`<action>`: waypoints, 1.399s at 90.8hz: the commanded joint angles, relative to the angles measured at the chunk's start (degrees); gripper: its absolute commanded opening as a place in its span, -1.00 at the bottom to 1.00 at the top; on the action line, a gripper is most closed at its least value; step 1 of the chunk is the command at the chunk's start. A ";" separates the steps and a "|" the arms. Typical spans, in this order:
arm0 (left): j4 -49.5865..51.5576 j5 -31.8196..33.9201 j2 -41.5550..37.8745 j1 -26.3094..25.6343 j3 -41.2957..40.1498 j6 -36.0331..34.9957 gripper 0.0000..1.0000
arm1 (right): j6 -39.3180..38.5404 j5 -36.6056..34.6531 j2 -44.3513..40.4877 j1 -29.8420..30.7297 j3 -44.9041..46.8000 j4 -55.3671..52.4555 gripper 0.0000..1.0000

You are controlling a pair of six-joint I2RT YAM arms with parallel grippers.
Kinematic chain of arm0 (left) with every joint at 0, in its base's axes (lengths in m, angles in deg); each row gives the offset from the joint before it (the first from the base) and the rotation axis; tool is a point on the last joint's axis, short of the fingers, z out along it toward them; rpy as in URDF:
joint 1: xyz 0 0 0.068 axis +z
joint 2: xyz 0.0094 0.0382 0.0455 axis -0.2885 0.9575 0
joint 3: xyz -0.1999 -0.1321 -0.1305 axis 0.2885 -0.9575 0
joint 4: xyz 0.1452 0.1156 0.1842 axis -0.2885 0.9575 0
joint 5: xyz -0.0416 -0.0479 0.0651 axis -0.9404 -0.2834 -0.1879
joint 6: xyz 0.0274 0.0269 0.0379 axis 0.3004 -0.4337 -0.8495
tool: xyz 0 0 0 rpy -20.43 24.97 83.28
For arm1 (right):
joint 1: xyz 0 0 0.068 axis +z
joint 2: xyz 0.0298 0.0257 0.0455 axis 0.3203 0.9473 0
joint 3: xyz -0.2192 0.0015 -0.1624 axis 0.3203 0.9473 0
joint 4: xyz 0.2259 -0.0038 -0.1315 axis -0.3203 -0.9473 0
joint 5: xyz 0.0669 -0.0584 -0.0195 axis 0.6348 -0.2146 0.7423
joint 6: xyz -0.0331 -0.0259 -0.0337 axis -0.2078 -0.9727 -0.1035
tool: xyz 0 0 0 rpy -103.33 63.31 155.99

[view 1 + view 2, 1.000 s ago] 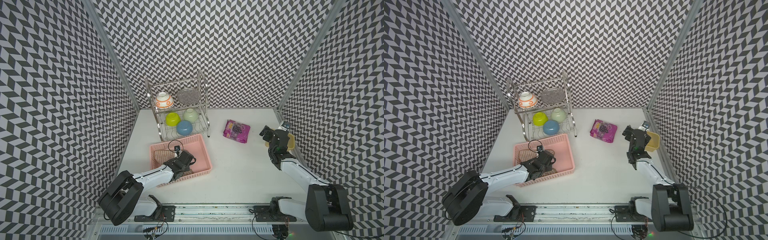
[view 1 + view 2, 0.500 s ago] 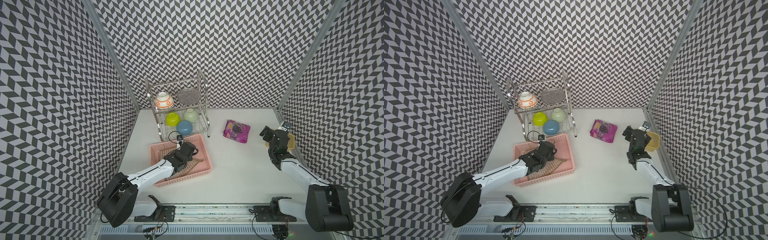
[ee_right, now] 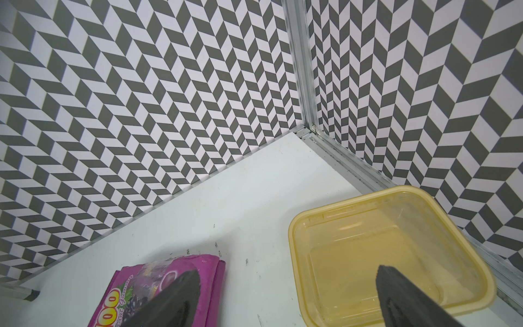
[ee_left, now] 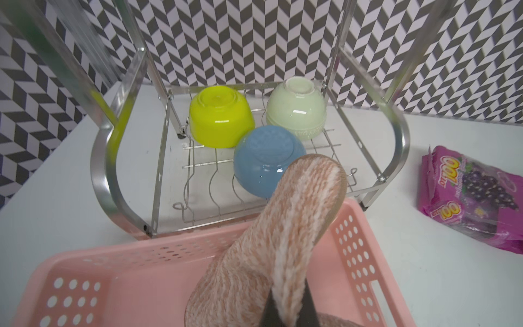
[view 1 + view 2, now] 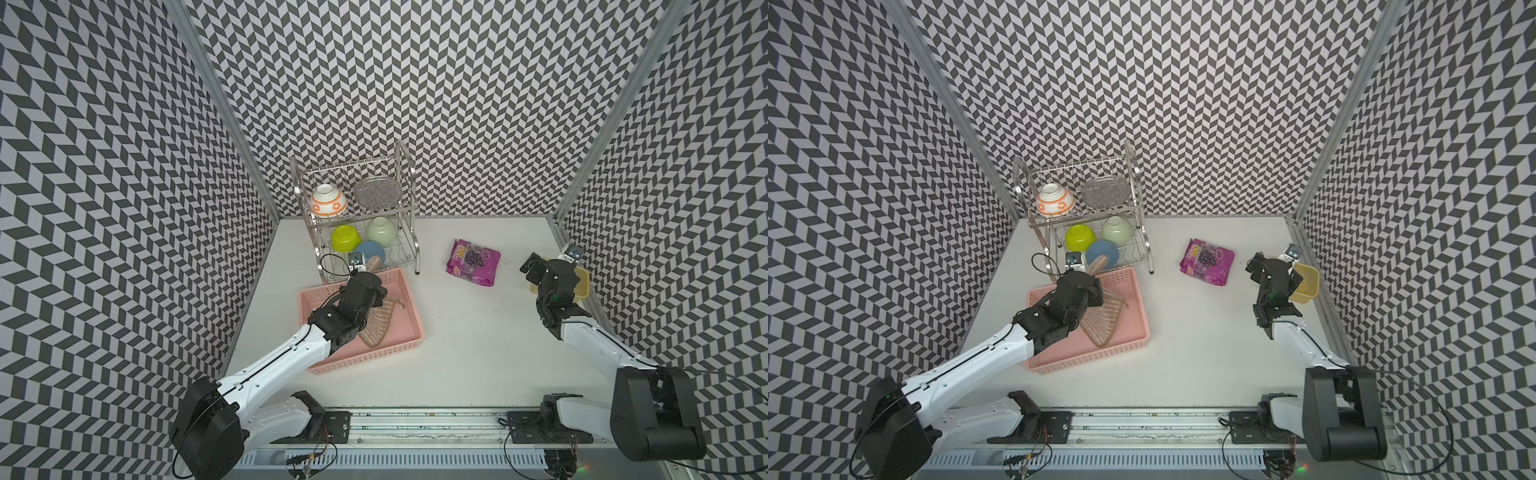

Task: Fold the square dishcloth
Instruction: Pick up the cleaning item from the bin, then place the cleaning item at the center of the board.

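Observation:
The robot's left gripper should release the dishcloth on the bare table (image 5: 473,326) just in front of the purple snack bag.
The square dishcloth (image 5: 380,324), tan terry with pale stripes, hangs from my left gripper above the pink basket (image 5: 370,357). My left gripper (image 5: 368,284) is shut on that raised edge. In the left wrist view the dishcloth (image 4: 297,215) arches up from between the dark fingers of the left gripper (image 4: 288,307) and over the basket (image 4: 113,283). A loop corner of the dishcloth (image 5: 1102,324) trails toward the basket's right side. My right gripper (image 3: 287,270) is open and holds nothing. It hovers far right, between the snack bag and the yellow tub.
A metal dish rack (image 5: 361,224) with upturned bowls stands just behind the basket, and the blue bowl (image 4: 266,161) is close to the raised cloth. A purple snack bag (image 5: 473,262) lies mid-table. A yellow tub (image 5: 582,282) sits by the right wall.
My left gripper finished closing on the dishcloth, then rose and moved toward the rack, pulling the cloth's edge up out of the basket. The right arm has not moved.

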 commanded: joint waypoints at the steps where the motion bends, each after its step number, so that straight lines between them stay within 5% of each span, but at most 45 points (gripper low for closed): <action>1: -3.59 -0.32 -0.54 0.33 2.89 -3.95 -1.00 | 0.38 -0.59 0.67 0.14 -1.38 0.44 0.99; 64: -6.51 -18.79 7.70 -3.46 23.46 -13.19 -1.00 | 0.40 -0.54 1.27 0.15 -1.64 0.26 1.00; 100: -3.94 -19.42 20.97 -13.80 35.92 -15.63 -1.00 | 1.10 -2.15 1.66 0.15 -2.34 -1.44 0.99; 127: -0.18 -19.33 27.66 -17.07 36.64 -12.35 -1.00 | 2.49 -1.37 -0.04 0.11 -4.12 -6.44 0.99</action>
